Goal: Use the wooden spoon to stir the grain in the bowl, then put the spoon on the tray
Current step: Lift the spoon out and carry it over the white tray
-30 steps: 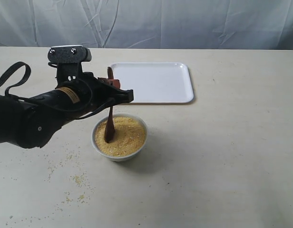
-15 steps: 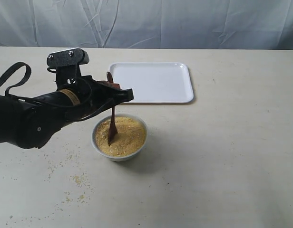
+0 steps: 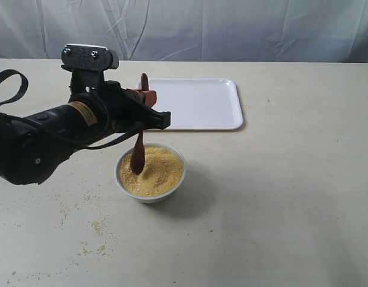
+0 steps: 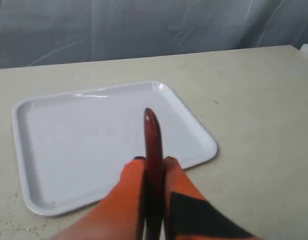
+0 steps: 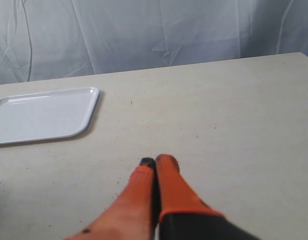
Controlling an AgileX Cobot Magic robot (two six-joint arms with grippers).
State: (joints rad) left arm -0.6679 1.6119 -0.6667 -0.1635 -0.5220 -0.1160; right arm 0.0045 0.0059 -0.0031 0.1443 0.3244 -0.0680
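My left gripper is going to let the wooden spoon go across the middle of the white tray (image 3: pixel 178 102) (image 4: pixel 104 132), beyond the bowl.
A small white bowl (image 3: pixel 150 194) holds a mound of golden-yellow grain (image 3: pixel 157 172) near the table's middle. The dark reddish-brown wooden spoon (image 3: pixel 138 152) stands nearly upright, its head just above the grain at the bowl's left side. My left gripper (image 3: pixel 146 101) is shut on the spoon's handle, above the bowl; in the left wrist view the handle (image 4: pixel 152 135) sticks up between the orange fingers (image 4: pixel 128 185). The white tray (image 3: pixel 196 103) lies beyond the bowl. My right gripper (image 5: pixel 156 161) is shut on nothing, over bare table, and does not show in the exterior view.
Spilled grain (image 3: pixel 98 225) is scattered on the table left and front of the bowl. A pale curtain (image 3: pixel 232 27) hangs behind the table's far edge. The tray's corner (image 5: pixel 69 112) shows in the right wrist view.
The left arm has lifted and shifted slightly back, and the spoon has risen with it and now leans slightly more, staying at the bowl's left side.
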